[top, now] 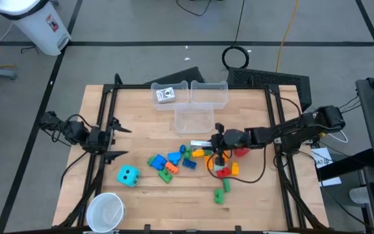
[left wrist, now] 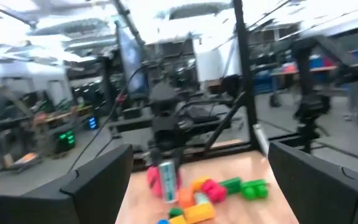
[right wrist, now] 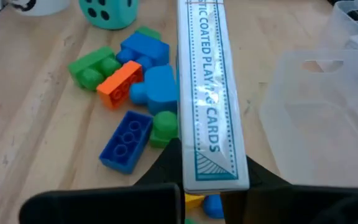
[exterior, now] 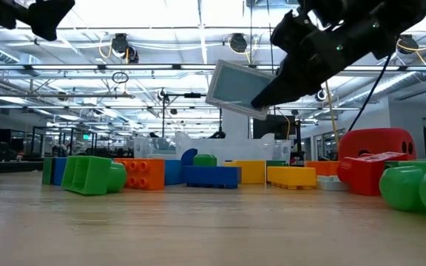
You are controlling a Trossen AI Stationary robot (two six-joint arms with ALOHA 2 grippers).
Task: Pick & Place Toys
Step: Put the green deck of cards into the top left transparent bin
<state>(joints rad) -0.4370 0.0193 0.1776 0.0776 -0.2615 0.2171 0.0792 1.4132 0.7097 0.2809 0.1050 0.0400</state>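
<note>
Next, my left gripper grips the white and teal playing-card box at the loose end (top: 193, 144) (left wrist: 168, 181), opposite the end that my right gripper holds.
My right gripper (top: 208, 142) hangs over the middle of the table, shut on a white and teal playing-card box (right wrist: 209, 93). The low view shows the box (exterior: 235, 89) in the air. Below it lie blue, green and orange blocks (top: 167, 162). Yellow and red blocks (top: 226, 169) and a red die (top: 242, 151) lie under the arm. A cyan die (top: 128, 174) sits to the left and green blocks (top: 221, 192) lie nearer the front. My left gripper (top: 127, 142) is open and empty at the table's left edge. My right gripper pinches the card box between its two fingers (right wrist: 166, 163), one on each broad face at the end nearest the wrist (right wrist: 213, 174). The printed narrow side faces the wrist camera. The fingers reach in from the table's right and lie along the box. The box is lifted clear and tilted.
Three clear bins stand at the back: one near the middle (top: 193, 118), one at the far edge (top: 210, 93), and one (top: 169, 93) holding another card box. A white cup (top: 106, 211) stands at the front left. Bare wood shows between the left gripper and the blocks.
</note>
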